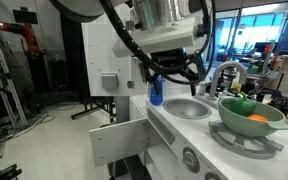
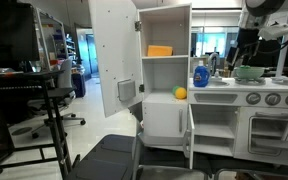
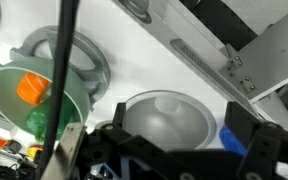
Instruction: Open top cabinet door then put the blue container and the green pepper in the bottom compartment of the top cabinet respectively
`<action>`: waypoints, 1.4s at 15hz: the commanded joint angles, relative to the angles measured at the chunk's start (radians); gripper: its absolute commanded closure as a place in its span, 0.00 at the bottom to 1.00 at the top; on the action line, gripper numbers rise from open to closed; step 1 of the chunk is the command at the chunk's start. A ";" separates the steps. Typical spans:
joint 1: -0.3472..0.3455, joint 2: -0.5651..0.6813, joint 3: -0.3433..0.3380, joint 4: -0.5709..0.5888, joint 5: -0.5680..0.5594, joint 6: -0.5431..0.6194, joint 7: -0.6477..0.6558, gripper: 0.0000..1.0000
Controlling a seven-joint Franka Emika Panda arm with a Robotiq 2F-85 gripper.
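Note:
Next, I close on the upper end of the blue container (image 1: 156, 86) beside the sink.
The top cabinet (image 2: 164, 20) stands with its top cabinet door (image 2: 114, 55) swung wide open. A yellow round toy (image 2: 180, 93) lies in the bottom compartment (image 2: 162, 92). On the counter beside the sink stands the blue container (image 1: 156, 97) (image 2: 201, 75). My gripper (image 1: 176, 78) (image 3: 179, 140) hangs open above the sink (image 3: 164, 120), nothing between its fingers. The blue container (image 3: 232, 140) shows just behind one fingertip (image 3: 249, 135). A brighter green lump in the pale green bowl looks like the green pepper (image 1: 241, 103), beside an orange toy (image 1: 257, 118).
The pale green bowl (image 3: 9, 90) sits on the stove ring (image 3: 84, 55). A chrome tap (image 1: 227, 72) rises behind the sink. An orange block (image 2: 159, 50) lies on the cabinet's upper shelf. The lower white door (image 1: 119, 140) also stands ajar. A black chair (image 2: 109, 155) is on the floor.

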 commanded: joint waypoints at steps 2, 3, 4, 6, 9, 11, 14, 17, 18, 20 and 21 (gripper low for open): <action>-0.083 0.025 0.123 0.044 0.260 -0.035 -0.287 0.00; -0.081 0.023 0.138 0.062 0.295 -0.061 -0.309 0.00; -0.091 0.027 0.151 0.064 0.330 -0.063 -0.345 0.00; -0.091 0.024 0.157 0.084 0.365 -0.097 -0.378 0.00; -0.083 0.058 0.152 0.136 0.394 -0.134 -0.402 0.00; -0.082 0.095 0.153 0.168 0.402 -0.146 -0.418 0.00; -0.062 0.150 0.157 0.232 0.383 -0.161 -0.391 0.00; -0.051 0.200 0.161 0.296 0.364 -0.178 -0.365 0.00; -0.066 0.224 0.169 0.310 0.377 -0.168 -0.386 0.00; -0.049 0.252 0.168 0.360 0.361 -0.192 -0.355 0.00; -0.056 0.276 0.175 0.377 0.369 -0.182 -0.367 0.00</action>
